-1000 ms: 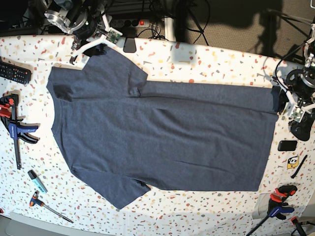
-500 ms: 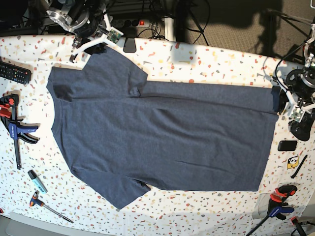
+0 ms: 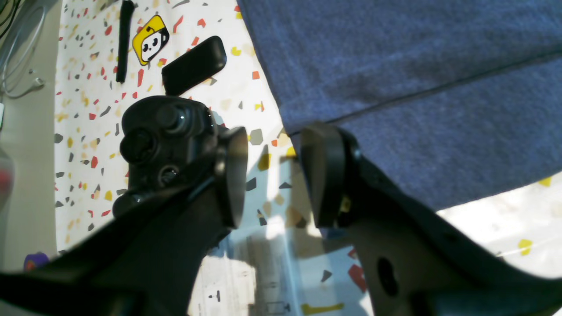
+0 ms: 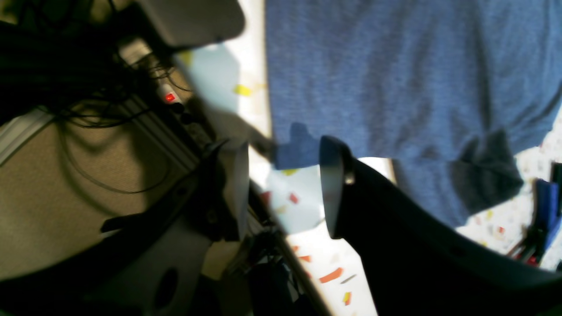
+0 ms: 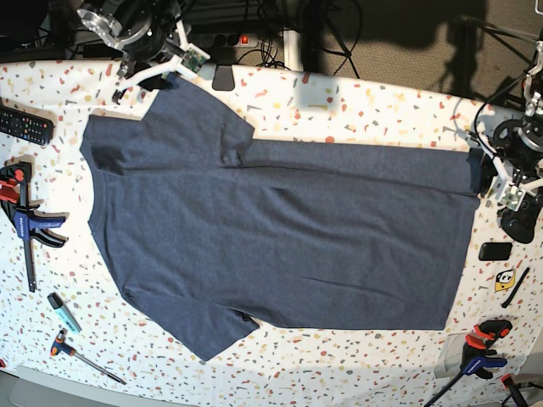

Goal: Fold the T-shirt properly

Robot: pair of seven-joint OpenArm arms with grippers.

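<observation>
The near sleeve sticks out past the T-shirt's folded part; next my right gripper grabs the sleeve's end (image 4: 290, 147) and folds it back over the T-shirt.
The dark navy T-shirt (image 5: 280, 229) lies flat on the speckled table (image 5: 356, 106), plain side up, collar right, hem left. Its near long edge is folded over as a strip (image 3: 439, 127). My right gripper (image 5: 155, 75) hovers open at the near sleeve's tip. In the right wrist view that gripper (image 4: 283, 184) has the sleeve corner (image 4: 292, 151) just beyond its fingertips, not held. My left gripper (image 5: 490, 171) is open at the hem's near corner. In the left wrist view that gripper (image 3: 276, 175) has bare table between its pads, with the shirt edge against one pad (image 3: 322, 175).
A remote (image 5: 25, 125), a clamp (image 5: 25, 222), a marker (image 5: 64, 311) and a hand tool (image 5: 85, 356) lie on the right. A black knobbed device (image 3: 162, 140), a small black block (image 5: 495, 250), a panda sticker (image 5: 505, 280) and a clamp (image 5: 479, 348) lie on the left.
My right gripper has drawn back a little toward the table's near right edge, away from the sleeve. The left arm and the shirt have not moved.
</observation>
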